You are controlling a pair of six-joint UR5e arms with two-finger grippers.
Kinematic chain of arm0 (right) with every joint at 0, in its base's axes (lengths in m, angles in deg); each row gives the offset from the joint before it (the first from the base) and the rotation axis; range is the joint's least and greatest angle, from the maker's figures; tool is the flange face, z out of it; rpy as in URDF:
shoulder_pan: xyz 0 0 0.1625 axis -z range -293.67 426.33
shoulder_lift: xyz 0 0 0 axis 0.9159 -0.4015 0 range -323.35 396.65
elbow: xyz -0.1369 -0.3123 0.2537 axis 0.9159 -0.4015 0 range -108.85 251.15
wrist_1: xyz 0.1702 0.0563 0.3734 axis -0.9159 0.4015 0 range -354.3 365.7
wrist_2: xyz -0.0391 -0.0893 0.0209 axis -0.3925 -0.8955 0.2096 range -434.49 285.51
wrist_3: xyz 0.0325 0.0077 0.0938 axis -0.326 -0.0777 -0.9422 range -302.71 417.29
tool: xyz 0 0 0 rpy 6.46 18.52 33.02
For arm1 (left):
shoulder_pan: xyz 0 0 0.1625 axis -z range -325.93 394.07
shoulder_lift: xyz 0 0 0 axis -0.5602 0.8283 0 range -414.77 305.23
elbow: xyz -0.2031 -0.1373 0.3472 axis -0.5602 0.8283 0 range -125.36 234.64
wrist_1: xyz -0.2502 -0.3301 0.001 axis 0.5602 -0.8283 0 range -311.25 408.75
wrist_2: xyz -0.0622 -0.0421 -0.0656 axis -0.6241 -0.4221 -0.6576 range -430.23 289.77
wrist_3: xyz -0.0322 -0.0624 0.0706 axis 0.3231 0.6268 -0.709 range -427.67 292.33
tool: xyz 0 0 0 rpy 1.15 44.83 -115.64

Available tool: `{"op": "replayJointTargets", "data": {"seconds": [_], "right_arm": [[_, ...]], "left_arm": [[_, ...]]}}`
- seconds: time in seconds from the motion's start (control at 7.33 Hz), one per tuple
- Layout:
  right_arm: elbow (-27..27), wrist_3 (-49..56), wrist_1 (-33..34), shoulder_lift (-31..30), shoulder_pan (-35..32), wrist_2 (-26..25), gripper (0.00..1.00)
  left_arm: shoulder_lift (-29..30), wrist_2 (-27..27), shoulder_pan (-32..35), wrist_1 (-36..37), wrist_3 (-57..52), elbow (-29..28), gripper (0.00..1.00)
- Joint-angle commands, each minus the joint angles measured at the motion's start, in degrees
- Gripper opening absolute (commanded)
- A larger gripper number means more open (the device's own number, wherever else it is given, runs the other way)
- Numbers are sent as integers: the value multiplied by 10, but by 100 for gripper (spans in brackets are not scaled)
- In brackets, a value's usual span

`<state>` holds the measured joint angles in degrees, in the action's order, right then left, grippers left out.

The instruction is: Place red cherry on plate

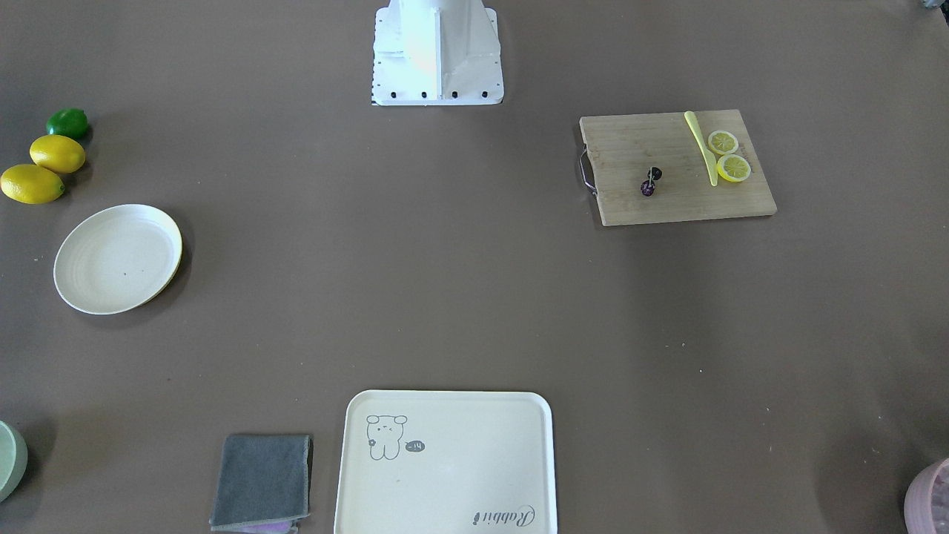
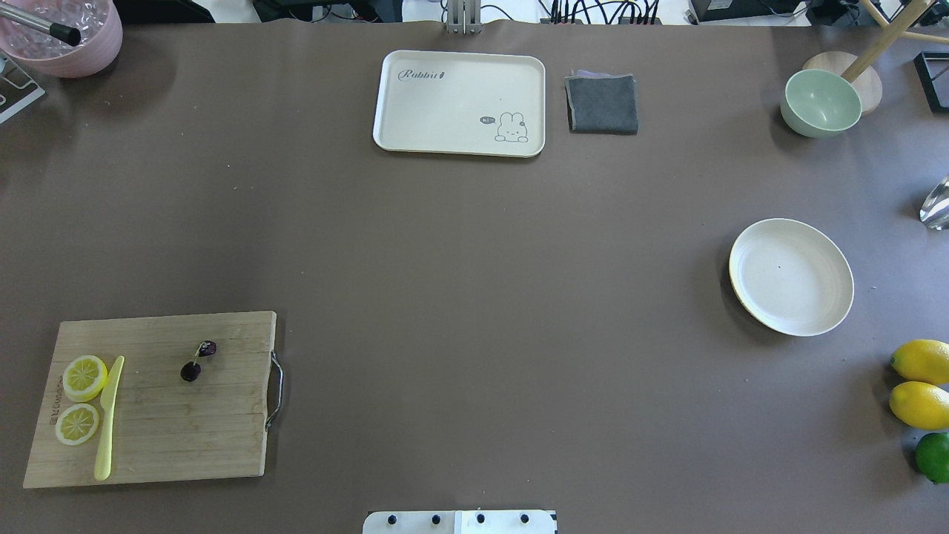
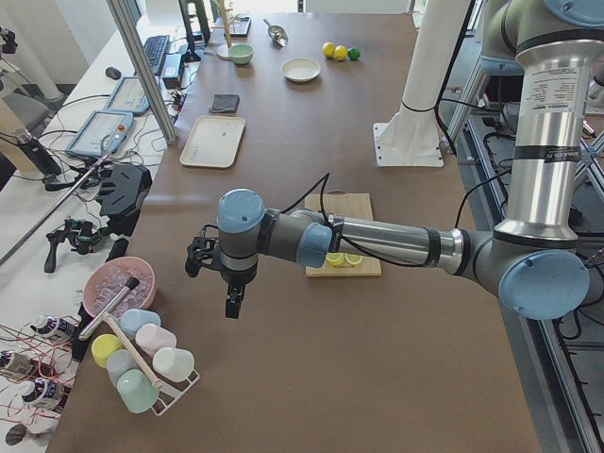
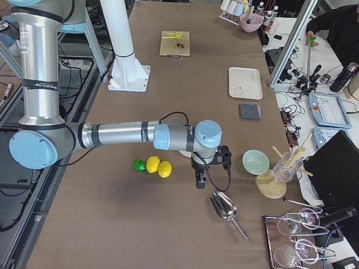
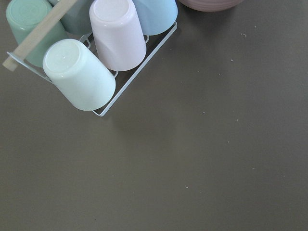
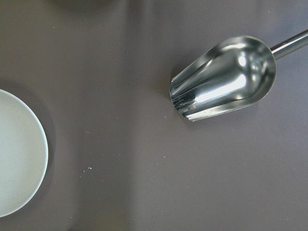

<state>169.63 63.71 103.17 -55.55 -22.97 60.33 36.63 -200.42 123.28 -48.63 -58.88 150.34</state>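
Next, my right gripper moves to the cream plate and closes on the plate's rim point(image 1: 57, 279) point(image 6: 47, 153), on the side farthest from the cutting board.
The red cherry point(image 2: 198, 360) point(image 1: 651, 181), a tiny dark pair joined by stems, lies on the wooden cutting board point(image 2: 170, 430) at the robot's left. The round cream plate point(image 2: 791, 276) point(image 1: 118, 258) sits empty far across the table on the robot's right. My left gripper point(image 3: 231, 304) hangs over bare table near the cup rack, away from the board. My right gripper point(image 4: 200, 180) hovers between the plate's rim point(image 6: 29, 144) and a metal scoop point(image 6: 224, 77). Both grippers show only in the side views, so I cannot tell whether they are open or shut.
Two lemon slices point(image 2: 81, 397) and a yellow knife point(image 2: 108, 419) share the board. Two lemons point(image 2: 921, 382) and a lime point(image 2: 934, 456) lie near the plate. A rabbit tray point(image 2: 460, 102), grey cloth point(image 2: 602, 104), green bowl point(image 2: 821, 102), pink bowl point(image 2: 63, 37) and cup rack point(image 5: 96, 53) line the far side.
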Motion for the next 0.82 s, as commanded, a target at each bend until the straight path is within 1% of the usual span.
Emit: {"op": "replayJointTargets", "data": {"seconds": [0.0,0.68], "right_arm": [[0,0,-1,0,0,0,100],[2,0,-1,-1,0,4,100]], "left_arm": [[-1,-1,0,0,0,0,98],[-2,-1,0,0,1,-2,98]]}}
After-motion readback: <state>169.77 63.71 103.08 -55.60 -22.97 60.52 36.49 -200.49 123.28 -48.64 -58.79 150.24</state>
